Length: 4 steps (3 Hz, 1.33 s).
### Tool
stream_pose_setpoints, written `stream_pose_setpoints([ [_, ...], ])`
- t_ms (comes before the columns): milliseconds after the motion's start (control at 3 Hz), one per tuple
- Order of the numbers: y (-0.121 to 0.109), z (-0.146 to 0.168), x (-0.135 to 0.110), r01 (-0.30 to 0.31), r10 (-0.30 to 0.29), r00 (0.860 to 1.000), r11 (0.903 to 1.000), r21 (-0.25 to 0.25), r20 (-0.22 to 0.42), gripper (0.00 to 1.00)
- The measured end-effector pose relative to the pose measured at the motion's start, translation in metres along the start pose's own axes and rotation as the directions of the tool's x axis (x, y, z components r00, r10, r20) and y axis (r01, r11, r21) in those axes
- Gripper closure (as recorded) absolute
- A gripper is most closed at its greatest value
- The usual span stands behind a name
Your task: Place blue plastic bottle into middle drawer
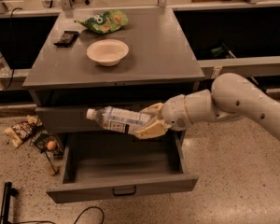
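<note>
Next, my gripper lets go of the blue plastic bottle on the middle of the open drawer's bare bottom [128, 160], behind the drawer's handle. The bottle is now held above that drawer.
The blue plastic bottle [117, 119] is clear with a white cap and a white-and-bluish label. It lies nearly level, cap to the left, held above the open middle drawer [121, 186]. My gripper [151, 120] is shut on the bottle's base end, with tan fingers above and below it. The arm reaches in from the right. The drawer is pulled out at the bottom of the grey cabinet, and its inside looks bare. The bottle hangs in front of the closed drawer front just above it.
On the cabinet top [163, 50] stand a white bowl [107, 52], a green chip bag [104, 21] and a dark packet [66, 38]. Snack bags [22, 130] and a small orange object [51, 145] lie on the floor at left. A small clear bottle [0, 62] stands far left.
</note>
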State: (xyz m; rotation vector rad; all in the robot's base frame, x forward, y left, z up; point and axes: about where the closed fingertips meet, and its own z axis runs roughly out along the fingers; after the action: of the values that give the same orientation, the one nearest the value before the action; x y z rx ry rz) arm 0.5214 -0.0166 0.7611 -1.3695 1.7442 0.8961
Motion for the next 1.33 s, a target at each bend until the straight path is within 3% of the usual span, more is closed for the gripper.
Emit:
stream_pose_setpoints([
  [333, 0.011, 0.068, 0.054, 0.096, -0.100, 0.993, 0.9933, -0.065, -0.064, 1.00],
  [667, -0.001, 0.107, 0.091, 0.114, -0.121, 0.980, 0.9921, -0.053, -0.157, 1.00],
  [1000, -0.001, 0.111, 0.095, 0.123, -0.131, 0.978, 0.9906, -0.059, -0.161, 1.00],
  [1333, -0.022, 0.139, 0.184, 0.180, -0.190, 0.948, 0.9816, -0.064, -0.254, 1.00],
])
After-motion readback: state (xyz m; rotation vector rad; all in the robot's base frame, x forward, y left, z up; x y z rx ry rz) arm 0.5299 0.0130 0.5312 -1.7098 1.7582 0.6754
